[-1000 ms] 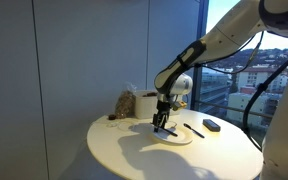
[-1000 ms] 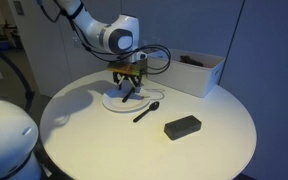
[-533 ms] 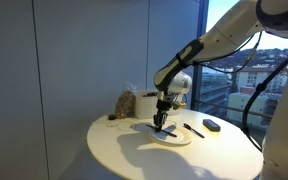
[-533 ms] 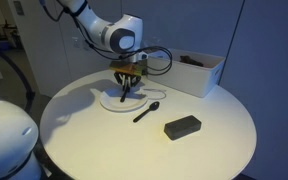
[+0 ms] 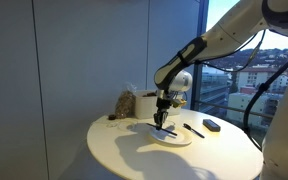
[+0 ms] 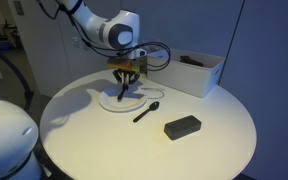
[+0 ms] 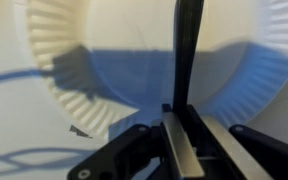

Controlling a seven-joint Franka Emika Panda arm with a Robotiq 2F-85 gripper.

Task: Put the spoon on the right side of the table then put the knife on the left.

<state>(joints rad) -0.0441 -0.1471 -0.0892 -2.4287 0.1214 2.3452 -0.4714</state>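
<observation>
Next, my gripper lets go of the knife on the bare table [image 5: 136, 147] next to the plate, across from the spoon. The knife now slants down toward the plate.
My gripper [image 6: 124, 92] [image 5: 162, 122] hangs over the white paper plate [image 6: 109, 103] [image 5: 179, 138] on the round white table [image 6: 94, 140] [image 5: 134, 155]. In the wrist view the gripper [image 7: 179, 112] is shut on the knife [image 7: 187, 50], a straight dark stick that runs from between the fingers out across the plate [image 7: 54, 50]. The knife [image 6: 123, 99] slants down toward the plate. The spoon [image 6: 147, 110] [image 5: 194, 130] lies on the table beside the plate, apart from the gripper.
A stubby black block [image 6: 182, 126] [image 5: 212, 125] lies on the table beyond the spoon. A white open box [image 6: 196, 70] [image 5: 144, 103] stands at the table's edge, with a brown lump [image 5: 123, 104] next to it. A cable [image 7: 14, 80] crosses the table by the plate.
The jaws have closed from wide open onto the knife over the plate. The arm has hardly moved, and the spoon lies where it was.
</observation>
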